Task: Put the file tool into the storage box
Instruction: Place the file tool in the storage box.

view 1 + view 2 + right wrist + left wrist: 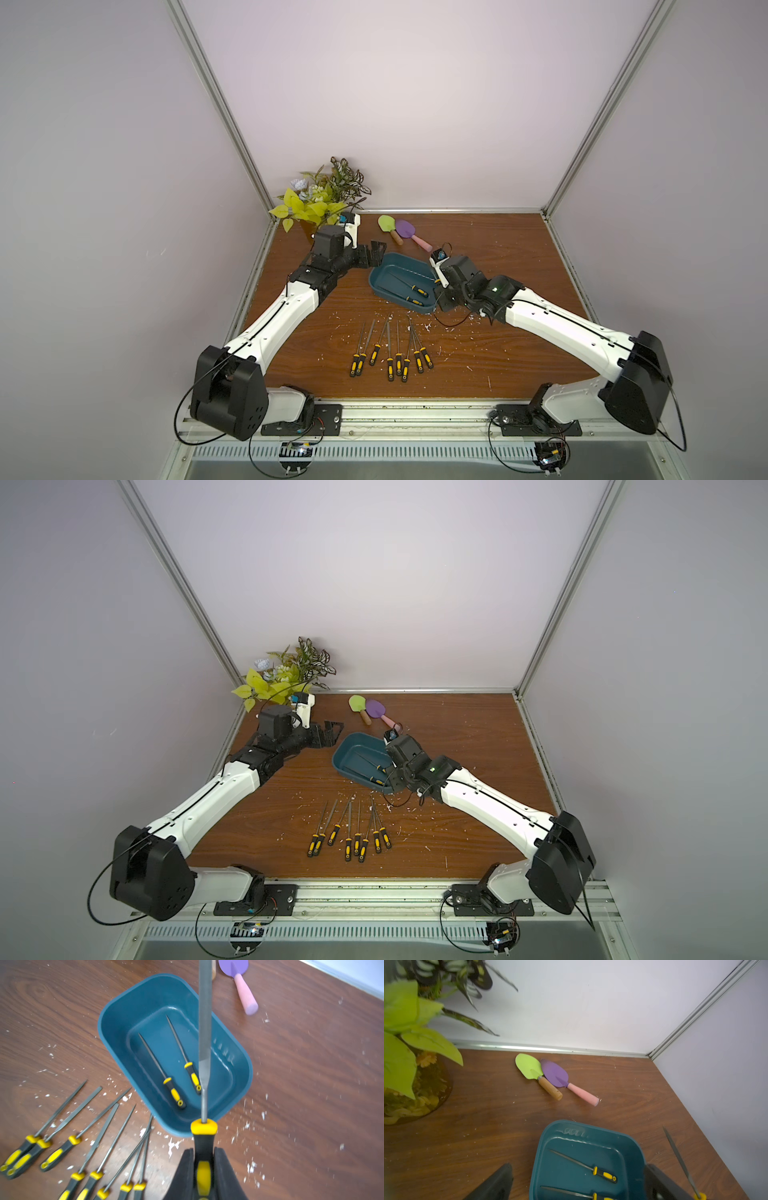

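The robot's right gripper should release the file tool in the storage box, between the files inside and the storage box's back side (418, 281) (196, 1052).
The storage box (384, 272) (351, 750) is a dark teal tub on the brown table, with two yellow-and-black files (419, 291) (173, 1089) lying inside. My right gripper (204, 1151) (441, 291) is shut on the handle of a file tool (204, 1022). It hovers at the box's right end, and the grey blade reaches out above the box (128, 1012). The same file (679, 1159) shows in the left wrist view. My left gripper (376, 253) (577, 1166) is open at the box's far left end. The box (571, 1142) shows between its fingers.
Several more files (390, 353) lie in a row on the table in front of the box, among white flecks. A green trowel (386, 224) and a purple trowel (405, 228) lie behind the box. A potted plant (320, 195) fills the back left corner.
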Robot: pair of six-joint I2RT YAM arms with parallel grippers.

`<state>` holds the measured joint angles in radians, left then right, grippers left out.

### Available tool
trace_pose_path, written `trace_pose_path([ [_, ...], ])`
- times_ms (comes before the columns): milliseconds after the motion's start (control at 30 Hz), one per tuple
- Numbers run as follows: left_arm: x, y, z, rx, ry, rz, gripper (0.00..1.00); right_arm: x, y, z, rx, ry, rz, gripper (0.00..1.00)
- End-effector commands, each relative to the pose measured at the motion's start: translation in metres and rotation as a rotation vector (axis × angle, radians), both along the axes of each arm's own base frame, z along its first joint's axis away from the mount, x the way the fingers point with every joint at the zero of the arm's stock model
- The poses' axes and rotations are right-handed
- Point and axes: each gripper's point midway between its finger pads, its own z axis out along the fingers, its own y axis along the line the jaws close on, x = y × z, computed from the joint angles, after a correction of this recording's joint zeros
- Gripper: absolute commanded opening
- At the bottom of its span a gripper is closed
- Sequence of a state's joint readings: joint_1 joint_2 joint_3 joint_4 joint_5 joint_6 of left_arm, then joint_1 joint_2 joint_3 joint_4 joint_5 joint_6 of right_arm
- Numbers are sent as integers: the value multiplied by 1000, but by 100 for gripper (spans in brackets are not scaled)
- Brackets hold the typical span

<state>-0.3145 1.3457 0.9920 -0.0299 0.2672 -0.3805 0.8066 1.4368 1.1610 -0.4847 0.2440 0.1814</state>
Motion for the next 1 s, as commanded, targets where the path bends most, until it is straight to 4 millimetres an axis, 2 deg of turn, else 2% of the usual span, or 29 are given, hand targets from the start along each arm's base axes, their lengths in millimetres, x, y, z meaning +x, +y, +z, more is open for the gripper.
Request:
trace_pose_path([
  [0, -4, 12, -31, -44, 92, 26, 99, 15, 34, 17, 5, -80, 191, 0],
  [67, -5, 13, -31, -102, 114, -7, 100, 21, 42, 7, -35, -78, 229, 0],
  [267, -4, 23, -29, -69, 92, 35, 100, 40, 55, -22, -137, -81, 300, 1],
  [533, -4, 26, -31, -55, 88, 50, 99, 60, 59, -60, -231, -55, 336, 1],
  [733, -5, 26, -28, -59, 78, 52, 99, 76, 51, -82, -329, -46, 314, 3],
  [867, -5, 24, -27, -69, 79, 44, 100, 81, 50, -87, -352, -46, 308, 16],
  [967, -6, 23, -27, -74, 80, 42, 99, 82, 50, -87, -348, -47, 301, 36],
])
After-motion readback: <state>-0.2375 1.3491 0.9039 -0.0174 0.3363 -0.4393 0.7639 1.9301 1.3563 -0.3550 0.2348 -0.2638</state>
